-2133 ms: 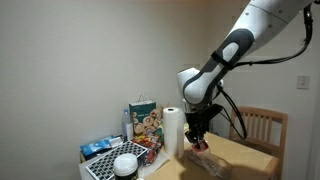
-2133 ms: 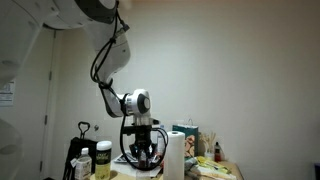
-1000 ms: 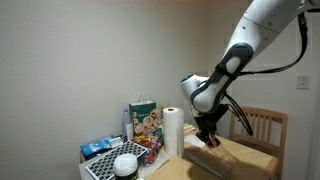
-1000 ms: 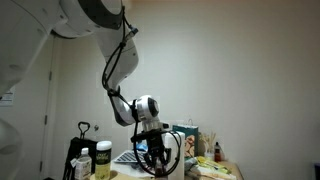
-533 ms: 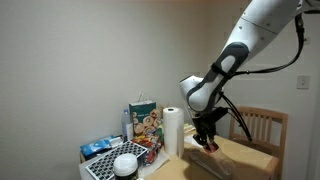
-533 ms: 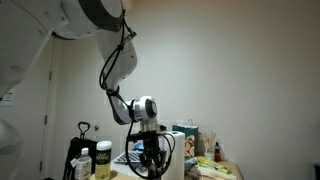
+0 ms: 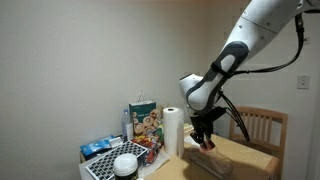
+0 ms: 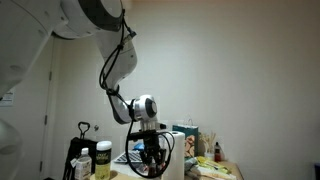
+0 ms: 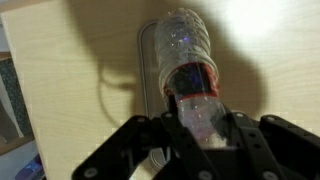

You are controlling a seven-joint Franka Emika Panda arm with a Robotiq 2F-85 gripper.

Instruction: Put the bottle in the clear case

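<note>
Next, I put the bottle down lengthwise in the middle of the clear case (image 7: pixel 215 167) (image 9: pixel 184 88) on the wooden table and let it go. The bottle is held just above the case now.
In the wrist view my gripper (image 9: pixel 200 128) is shut on the bottle (image 9: pixel 190 60). The bottle is clear plastic with a reddish-orange part, and its clear end points away from the camera. The pale translucent clear case (image 9: pixel 148 55) lies on the wooden table under and beside the bottle. In an exterior view the gripper (image 7: pixel 206 141) holds the bottle (image 7: pixel 209 144) just above the case (image 7: pixel 203 160), to the right of the paper towel roll (image 7: pixel 173 131). In an exterior view the gripper (image 8: pixel 151 158) hangs low over the table, and the bottle is too dark to make out there.
A gridded tray (image 7: pixel 103 166) with a white-lidded jar (image 7: pixel 125 164) and a colourful bag (image 7: pixel 143 120) stand left of the roll. A wooden chair (image 7: pixel 263 126) is behind the table. Jars (image 8: pixel 101 160) stand at the table's edge.
Over the last second the gripper, still holding the bottle, has shifted slightly sideways and a little lower over the case. Nothing else has moved.
</note>
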